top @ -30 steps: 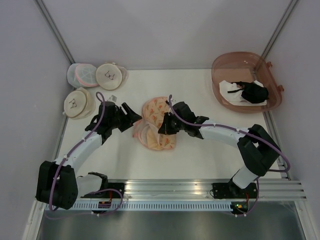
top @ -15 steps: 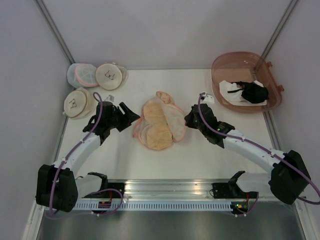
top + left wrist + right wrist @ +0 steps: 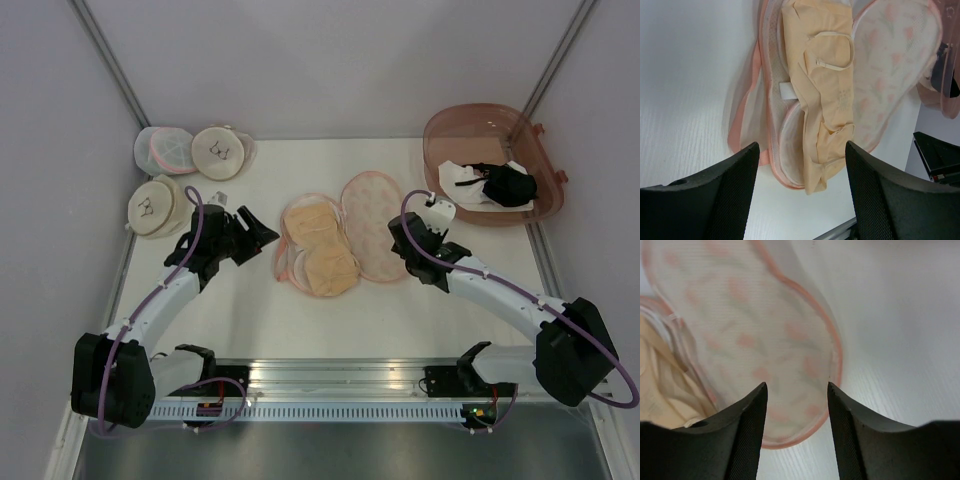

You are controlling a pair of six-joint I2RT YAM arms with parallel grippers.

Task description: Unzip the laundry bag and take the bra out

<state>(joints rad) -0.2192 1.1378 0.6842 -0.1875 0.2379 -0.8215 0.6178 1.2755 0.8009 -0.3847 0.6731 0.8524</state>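
The beige bra is to be lifted out. Next, I move my right gripper to the beige bra's middle [image 3: 329, 243], between the bra's cups, and close it there.
The peach laundry bag [image 3: 372, 225] lies unzipped mid-table, its printed top flap [image 3: 755, 325] folded out flat to the right. The beige bra [image 3: 318, 245] rests uncovered in the bag's left half [image 3: 771, 100], thin strap showing; the bra [image 3: 825, 100] takes up the middle of the left wrist view. My right gripper [image 3: 398, 240] hovers open over the flap's near right end, and between the spread fingers of that gripper [image 3: 796, 385] only the flap lying below shows. My left gripper [image 3: 262, 232] stands open just left of the bag; the gripper [image 3: 801, 150] holds nothing.
Three round pouches [image 3: 218, 152] [image 3: 165, 148] [image 3: 155, 205] sit at the back left. A brown translucent tub [image 3: 445, 130] at the back right holds a white cloth and a black garment [image 3: 508, 185]. A metal rail [image 3: 400, 375] runs along the near edge.
My right gripper carried the bag's top flap over to the right, then opened and let it go. The bra now lies uncovered. The left arm has barely moved.
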